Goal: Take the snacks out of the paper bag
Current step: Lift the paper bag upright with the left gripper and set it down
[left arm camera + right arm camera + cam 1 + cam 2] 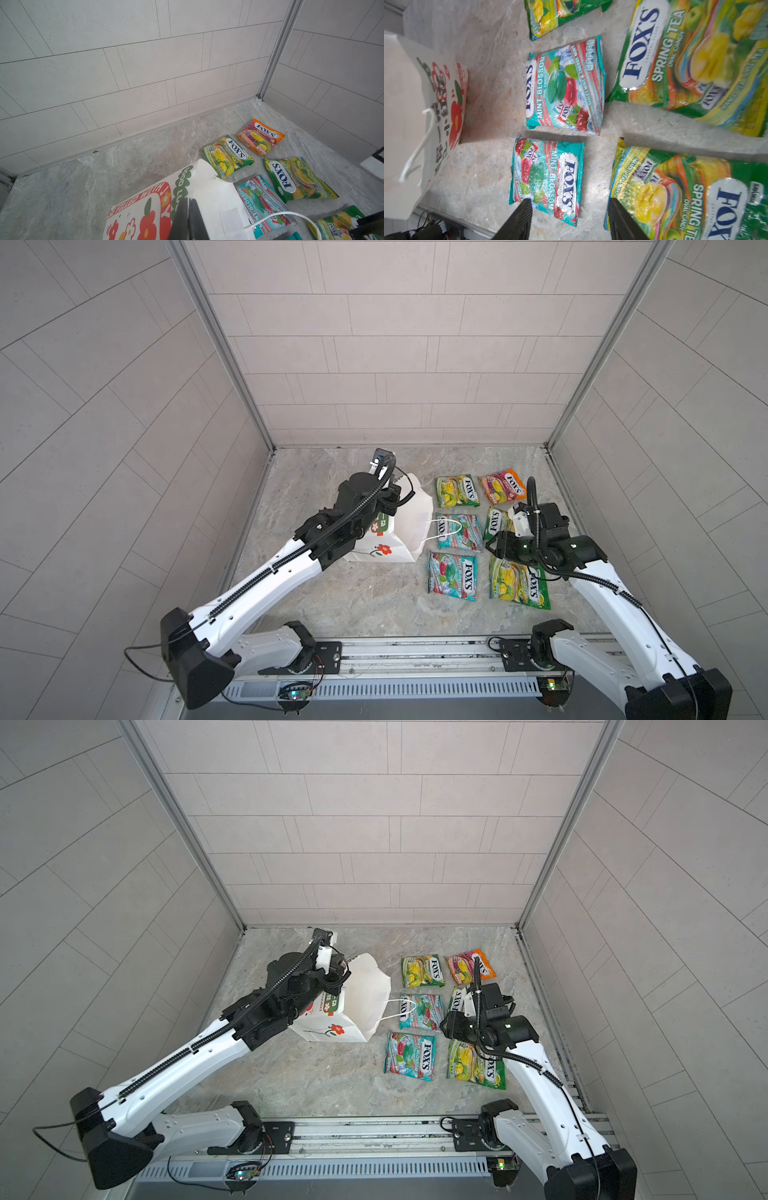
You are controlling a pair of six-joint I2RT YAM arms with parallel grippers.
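I will let go with my left gripper of the paper bag standing upright on the table (406, 533), beside the teal packet under its cord handle.
The white paper bag (405, 531) (365, 1006) with the red flower print leans with its mouth open toward the right, showing only white paper inside. My left gripper (189, 200) is shut on one of the bag's cord handles (207, 182). Several FOX'S snacks lie flat on the table right of the bag: an orange-pink one (502, 486), green-yellow ones (457, 490) (519, 583) and teal ones (459, 532) (452, 576). Another green-yellow packet (493, 522) is partly hidden by my right arm. My right gripper (569, 202) (491, 545) hovers open above the packets, holding nothing.
Tiled walls (374, 364) close in the marble table (332, 605) at the back and both sides. A metal rail (415, 651) with the arm bases runs along the front. The bag's white cord handle (451, 529) lies over a teal packet.
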